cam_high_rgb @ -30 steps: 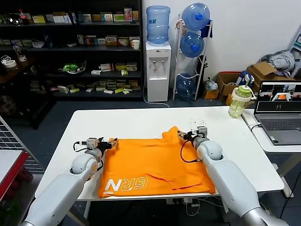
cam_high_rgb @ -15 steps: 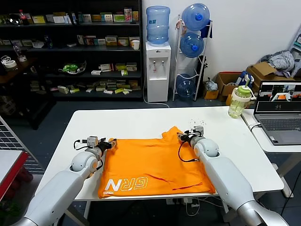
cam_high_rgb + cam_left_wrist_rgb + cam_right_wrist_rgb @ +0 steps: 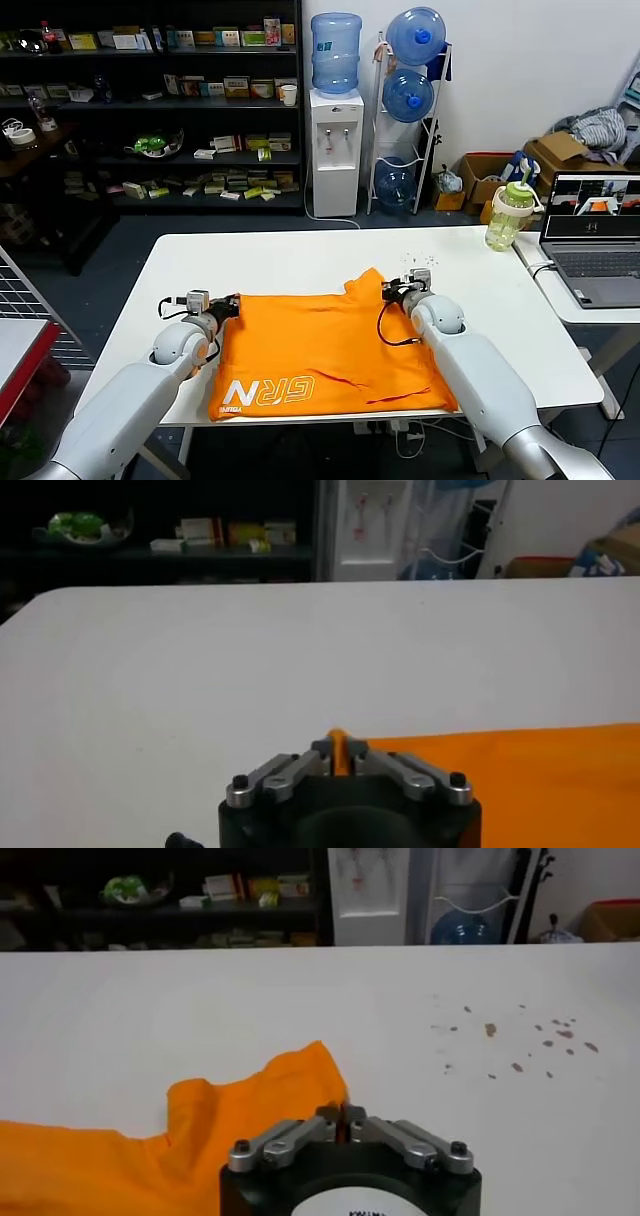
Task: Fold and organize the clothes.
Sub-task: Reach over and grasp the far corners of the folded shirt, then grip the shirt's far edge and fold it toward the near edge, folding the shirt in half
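Note:
The orange T-shirt's far corner by its side edge (image 3: pixel 227 373), just behind the white lettering, will be let go by my left gripper.
The orange T-shirt (image 3: pixel 320 345) lies spread on the white table (image 3: pixel 300 255), its white lettering near the front left corner. My left gripper (image 3: pixel 232 300) is shut on the shirt's far left corner; the left wrist view shows a thin fold of orange cloth (image 3: pixel 339 748) pinched between the fingers. My right gripper (image 3: pixel 388 289) is shut on the shirt's far right edge, beside a raised sleeve peak (image 3: pixel 370 280); the right wrist view shows the cloth (image 3: pixel 250 1118) running into its closed gripper (image 3: pixel 342 1116).
A green-lidded bottle (image 3: pixel 511 213) and an open laptop (image 3: pixel 598 245) stand at the table's right. A water dispenser (image 3: pixel 335 140), bottle rack (image 3: pixel 410 110) and shelves (image 3: pixel 150 110) are behind. Small brown specks (image 3: pixel 510 1043) mark the table beyond the right gripper.
Both grippers have closed on the shirt's far corners. The right gripper has shifted very slightly left; the shirt barely moved.

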`<state>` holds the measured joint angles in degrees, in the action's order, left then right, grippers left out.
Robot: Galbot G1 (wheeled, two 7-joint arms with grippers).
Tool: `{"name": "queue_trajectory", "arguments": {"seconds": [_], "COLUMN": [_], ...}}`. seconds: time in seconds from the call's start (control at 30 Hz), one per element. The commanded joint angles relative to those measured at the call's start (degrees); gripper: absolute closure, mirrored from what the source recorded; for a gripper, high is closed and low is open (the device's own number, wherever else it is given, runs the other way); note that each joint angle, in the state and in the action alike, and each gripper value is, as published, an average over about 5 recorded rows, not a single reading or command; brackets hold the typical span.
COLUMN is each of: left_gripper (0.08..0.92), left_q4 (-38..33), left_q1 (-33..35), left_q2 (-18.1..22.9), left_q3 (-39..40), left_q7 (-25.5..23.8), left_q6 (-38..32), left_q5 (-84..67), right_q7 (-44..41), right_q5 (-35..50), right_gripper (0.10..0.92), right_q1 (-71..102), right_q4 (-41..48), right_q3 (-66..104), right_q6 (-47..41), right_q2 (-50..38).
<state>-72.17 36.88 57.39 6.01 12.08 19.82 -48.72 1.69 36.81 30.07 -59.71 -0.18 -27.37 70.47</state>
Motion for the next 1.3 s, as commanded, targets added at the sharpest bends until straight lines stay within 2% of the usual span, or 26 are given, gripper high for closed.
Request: {"name": "queue_trajectory", "arguments": {"seconds": [0.03,0.13,0.3,0.43,0.9,1.3], "left_gripper": [0.864,0.907,0.908,0.908,0.908,0.908], "left_q4": [-0.4,-1.1,-4.7,-10.2,-29.7,-38.3], "left_q1": [-0.2,0.0,1.4,3.9,16.8,29.5], "left_q2": [-0.2,-0.4,-1.2,-3.7,-11.0,-15.5], "left_q3": [0.1,0.0,-1.5,-2.7,-8.1,-11.4], "left_q7": [0.1,0.3,1.2,2.5,7.7,9.9], "left_q6": [0.1,0.0,-0.1,0.0,1.3,1.0], "left_q5": [-0.1,-0.1,-0.2,-1.2,-3.7,-2.8], "right_q7": [-0.8,-0.9,0.0,1.7,8.2,10.3], "right_q5": [-0.3,-0.3,0.6,2.7,11.2,13.6], "right_gripper": [0.902,0.902,0.902,0.902,0.902,0.902], "right_q1": [-0.1,0.2,2.1,5.5,22.3,31.7], "right_q4": [-0.4,-1.6,-7.4,-14.9,-38.4,-48.6], "right_q3": [-0.1,0.1,0.7,1.4,6.2,9.8], "right_q6": [3.7,4.9,5.5,4.2,-1.2,-2.9], "right_q2": [-0.1,-0.5,-2.5,-5.8,-18.0,-23.4]}}
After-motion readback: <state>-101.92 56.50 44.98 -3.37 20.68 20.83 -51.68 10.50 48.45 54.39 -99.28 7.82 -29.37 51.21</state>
